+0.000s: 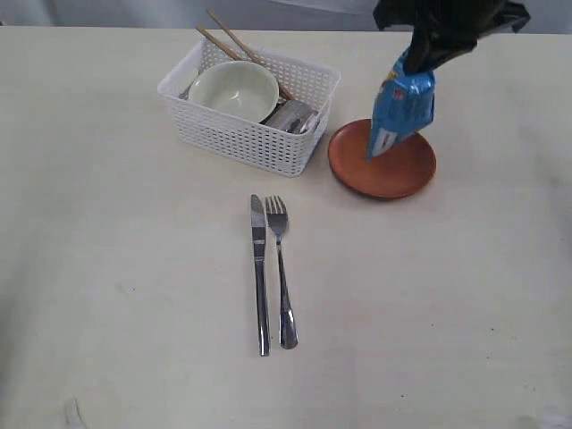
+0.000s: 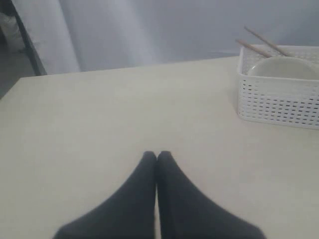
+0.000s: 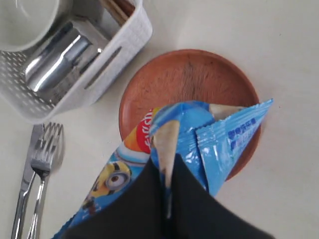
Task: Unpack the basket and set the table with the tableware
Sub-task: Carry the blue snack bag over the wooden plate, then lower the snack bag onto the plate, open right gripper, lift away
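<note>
The blue chip bag, now hanging over the plate, will be laid down by my right gripper so that it lies across the brown plate (image 1: pixel 376 149) (image 3: pixel 172 114) beside the white basket.
A white lattice basket (image 1: pixel 246 134) stands at the back of the table (image 1: pixel 134 295) and holds a pale bowl (image 1: pixel 234 89), a steel cup (image 1: pixel 290 116) and wooden chopsticks (image 1: pixel 234 43). In front of it a steel knife (image 1: pixel 259 273) and fork (image 1: pixel 281 268) lie side by side. To its right sits a brown plate (image 1: pixel 384 165). My right gripper (image 3: pixel 167 158) is shut on the top edge of a blue chip bag (image 1: pixel 402 105), which hangs over the plate. My left gripper (image 2: pixel 156 155) is shut and empty, low over bare table, left of the basket (image 2: pixel 279 99).
The table's far edge meets a grey backdrop (image 2: pixel 149 30) just behind the basket. A dark frame post (image 2: pixel 25 40) stands off the table's far left corner in the left wrist view.
</note>
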